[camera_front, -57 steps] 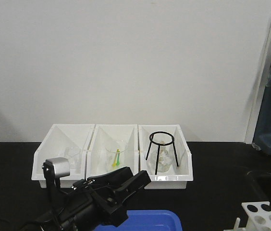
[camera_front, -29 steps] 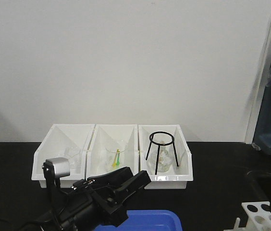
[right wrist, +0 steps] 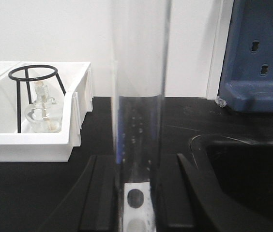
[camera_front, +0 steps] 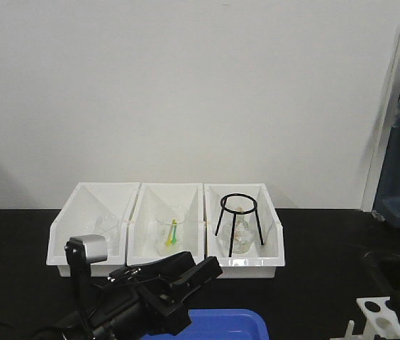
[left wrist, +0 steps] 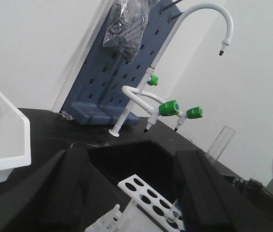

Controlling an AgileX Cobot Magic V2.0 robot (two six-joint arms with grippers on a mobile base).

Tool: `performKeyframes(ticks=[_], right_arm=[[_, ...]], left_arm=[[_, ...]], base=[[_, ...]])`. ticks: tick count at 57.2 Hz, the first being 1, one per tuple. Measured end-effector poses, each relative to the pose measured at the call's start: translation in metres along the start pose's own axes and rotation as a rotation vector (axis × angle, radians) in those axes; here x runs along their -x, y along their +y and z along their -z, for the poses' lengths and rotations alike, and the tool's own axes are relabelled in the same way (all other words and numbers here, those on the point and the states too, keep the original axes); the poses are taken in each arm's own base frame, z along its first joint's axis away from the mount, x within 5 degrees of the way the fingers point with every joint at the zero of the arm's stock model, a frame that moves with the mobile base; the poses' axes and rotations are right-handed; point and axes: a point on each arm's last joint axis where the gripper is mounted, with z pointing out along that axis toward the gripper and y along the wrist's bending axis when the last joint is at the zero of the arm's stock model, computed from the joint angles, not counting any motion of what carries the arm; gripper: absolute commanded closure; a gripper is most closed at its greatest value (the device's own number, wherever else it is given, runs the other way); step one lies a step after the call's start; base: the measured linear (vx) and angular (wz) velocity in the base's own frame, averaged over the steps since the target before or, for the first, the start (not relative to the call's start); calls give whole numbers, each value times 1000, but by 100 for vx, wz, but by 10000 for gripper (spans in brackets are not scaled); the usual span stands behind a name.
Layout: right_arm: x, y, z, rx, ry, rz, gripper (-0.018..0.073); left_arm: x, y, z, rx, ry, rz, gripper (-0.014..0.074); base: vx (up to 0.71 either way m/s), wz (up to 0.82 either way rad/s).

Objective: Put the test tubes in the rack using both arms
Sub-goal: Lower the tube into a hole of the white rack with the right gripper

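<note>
Next, my right gripper lets go of the test tube in the white rack's hole on the side farthest from the sink.
In the right wrist view a clear test tube (right wrist: pixel 139 96) stands upright between the black fingers of my right gripper (right wrist: pixel 136 166), which is shut on it. Through the tube's lower end I see the white rack (right wrist: pixel 136 203) just beneath. In the left wrist view the same tube (left wrist: pixel 222 140) rises behind my right-hand finger, and its bottom sits at the rack (left wrist: pixel 139 189). My left gripper (left wrist: pixel 131 157) is open with nothing held; the rack shows between its fingers. In the front view the left gripper (camera_front: pixel 201 263) is low at centre-left and the rack (camera_front: pixel 379 319) at the bottom right.
Three white bins (camera_front: pixel 93 212) line the back of the black bench. One holds a beaker (camera_front: pixel 171 230), another a black tripod ring (camera_front: pixel 238 212) over a flask (right wrist: pixel 42 116). A blue tray (camera_front: pixel 221 326) lies in front. A sink (left wrist: pixel 127 154), faucet (left wrist: pixel 175 106) and blue pegboard (left wrist: pixel 122 82) are right.
The left arm has sunk slightly in the front view. At the bottom right the dark right arm now covers a little more of the rack.
</note>
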Motion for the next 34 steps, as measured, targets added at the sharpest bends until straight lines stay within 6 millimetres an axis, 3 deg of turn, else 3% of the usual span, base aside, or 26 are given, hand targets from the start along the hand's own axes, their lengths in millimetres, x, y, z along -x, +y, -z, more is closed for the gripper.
performKeyframes(ticks=[21,34], right_arm=[[-8,0,0,-1,85,-5,567],[-34,1,6,4,84,-11,567]], left_arm=[[0,0,0,0,0,0,81],[0,0,0,0,0,0,81]], base=[[0,0],[0,0]])
